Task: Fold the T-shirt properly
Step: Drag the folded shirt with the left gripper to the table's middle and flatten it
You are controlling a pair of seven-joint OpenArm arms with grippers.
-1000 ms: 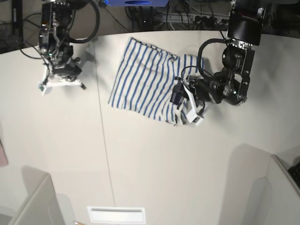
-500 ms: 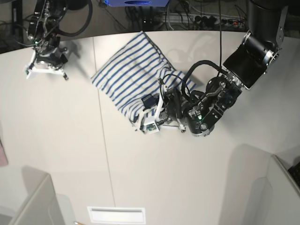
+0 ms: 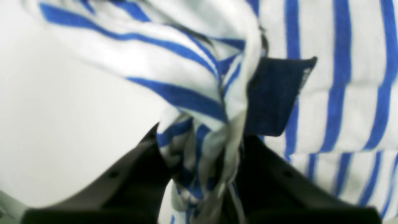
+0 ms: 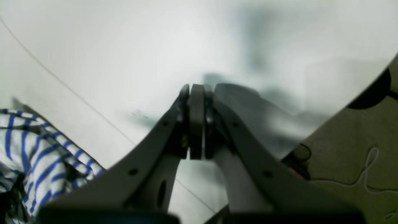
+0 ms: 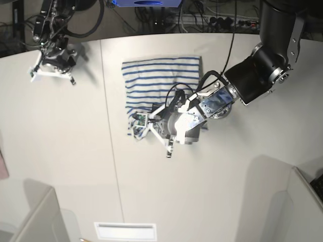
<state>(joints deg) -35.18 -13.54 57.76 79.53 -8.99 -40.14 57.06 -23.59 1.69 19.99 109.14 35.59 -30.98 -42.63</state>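
The robot's left gripper should release the T-shirt's bunched fold on the white table (image 5: 158, 147) just past the shirt's front edge.
The T-shirt (image 5: 159, 83), white with blue stripes, lies folded into a rough rectangle at the back middle of the table. My left gripper (image 5: 138, 126) reaches across to the shirt's front left corner and is shut on it. In the left wrist view a bunched fold of the T-shirt (image 3: 186, 77) is pinched in the left gripper (image 3: 200, 149), with the dark label (image 3: 275, 96) just beside it. My right gripper (image 5: 50, 71) hovers at the far back left, apart from the shirt. The right gripper (image 4: 196, 93) is shut on nothing, and the T-shirt (image 4: 34, 155) shows at that view's lower left.
A thin seam (image 5: 108, 131) runs front to back across the white table, left of the shirt. A white slotted plate (image 5: 124, 230) lies at the front edge. Grey panels stand at the front left (image 5: 38, 217) and front right (image 5: 298, 201). Cables crowd the back edge (image 5: 202, 20).
My left arm has swept leftward, dragging the gripped part of the shirt across to its left side; the shirt's outline has changed. The right gripper has shifted slightly at the back left, still shut.
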